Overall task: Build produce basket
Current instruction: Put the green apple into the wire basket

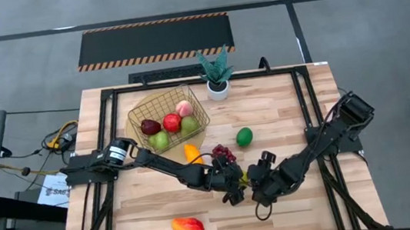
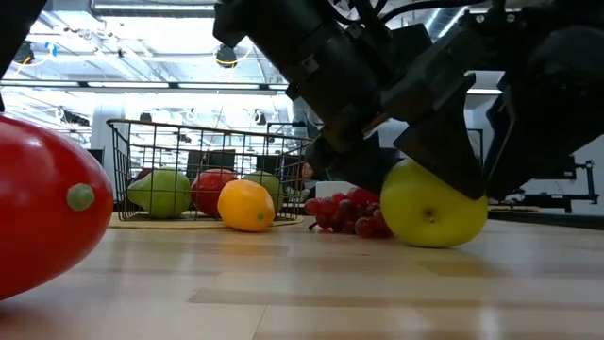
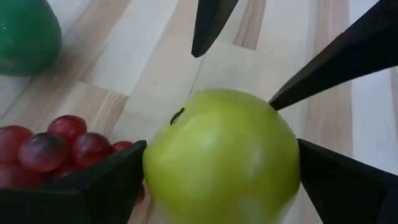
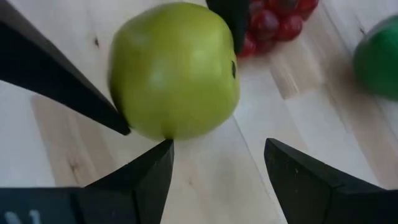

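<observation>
The fingers of my left gripper reach just the apple's upper half, so they should open and take the apple lower down [image 2: 429, 227], with my right gripper backing it.
A yellow-green apple [image 3: 224, 155] sits between the fingers of my left gripper [image 1: 235, 184], near the table's middle front. It also shows in the low view [image 2: 432, 204] and the right wrist view [image 4: 174, 68]. My right gripper [image 4: 217, 146] is open just right of the apple [image 1: 262, 186], one fingertip [image 4: 163, 149] at the apple's edge. The gold wire basket [image 1: 139, 111] at the far left holds several fruits. Purple grapes [image 1: 223, 155], a green lime [image 1: 244, 136], an orange mango [image 1: 192, 153] and a red-orange mango [image 1: 187, 226] lie on the table. My left gripper pinches the apple by two opposite sides [image 3: 152, 168] between its two fingers [image 3: 112, 180], slanting down from the table's left. The apple's underside [image 2: 429, 244] is at the tabletop; I cannot tell whether it is lifted. My right gripper: I cannot tell whether its fingertip touches the apple.
A potted spiky plant [image 1: 216, 73] stands at the far edge, right of the basket. The grapes lie just behind the two grippers. The red-orange mango lies close to the near edge and fills the low view's left [image 2: 47, 208]. Bare wood shows at the table's right.
</observation>
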